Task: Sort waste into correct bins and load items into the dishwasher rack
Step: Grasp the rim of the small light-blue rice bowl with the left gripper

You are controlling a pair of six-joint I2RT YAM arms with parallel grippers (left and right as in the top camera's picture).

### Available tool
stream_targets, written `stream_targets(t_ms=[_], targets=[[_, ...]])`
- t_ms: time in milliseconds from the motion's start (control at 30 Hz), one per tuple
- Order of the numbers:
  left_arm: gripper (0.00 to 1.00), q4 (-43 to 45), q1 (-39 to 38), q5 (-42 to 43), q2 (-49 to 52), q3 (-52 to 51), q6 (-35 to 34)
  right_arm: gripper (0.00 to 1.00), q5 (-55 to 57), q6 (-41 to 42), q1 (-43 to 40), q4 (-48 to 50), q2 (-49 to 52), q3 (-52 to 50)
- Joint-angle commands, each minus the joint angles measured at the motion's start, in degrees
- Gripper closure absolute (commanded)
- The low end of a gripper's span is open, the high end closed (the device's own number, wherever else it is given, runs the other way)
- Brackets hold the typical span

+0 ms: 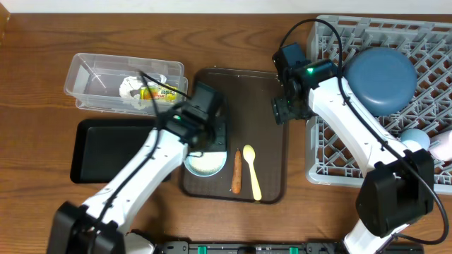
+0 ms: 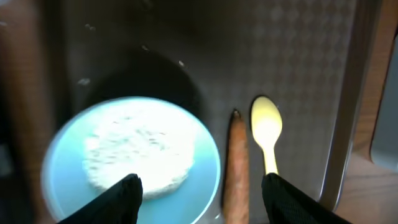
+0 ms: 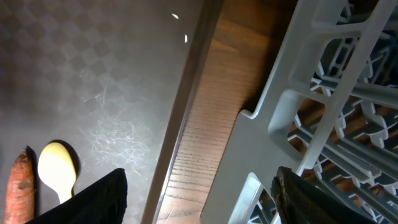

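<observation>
The robot's left gripper should next grab the pale bowl of rice by the rim of the bowl (image 1: 225, 161) (image 2: 215, 169) beside the orange-brown stick.
A pale bowl (image 1: 205, 164) of white rice (image 2: 137, 149) sits on the brown serving tray (image 1: 247, 92), with an orange-brown stick (image 1: 236, 171) and a pale yellow spoon (image 1: 251, 168) to its right. My left gripper (image 2: 202, 186) hangs open just above the bowl's right rim and the stick (image 2: 236, 162), holding nothing. My right gripper (image 3: 200, 186) is open and empty over the strip of table between the serving tray and the grey dishwasher rack (image 1: 431, 42). A dark blue plate (image 1: 381, 77), a light blue cup (image 1: 415, 140) and a white-pink cup (image 1: 443, 147) are in the rack.
The clear tub (image 1: 92, 77) at the back left holds crumpled tissue (image 1: 131, 86) and a yellow-green wrapper (image 1: 159, 92). The black tray (image 1: 113, 152) lies in front of it, partly under my left arm. The rack's rim (image 3: 311, 81) is close beside the right fingers.
</observation>
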Motion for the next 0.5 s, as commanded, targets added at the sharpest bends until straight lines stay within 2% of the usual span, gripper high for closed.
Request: stream_targets(t_ms=[0, 300, 467], targets=[[0.36, 1.4, -2.3, -0.2, 2.9, -0.9, -3.1, 0.26, 1.1, 1.1, 0.0, 0.0, 0.0, 0.0], [0.37, 3.5, -4.7, -0.2, 10.0, -0.9, -3.1, 0.26, 1.1, 1.1, 0.0, 0.0, 0.0, -0.1], [0.47, 4.8, -4.7, -0.5, 13.2, -0.9, -3.1, 0.26, 1.1, 1.0, 0.0, -0.1, 0.0, 0.0]])
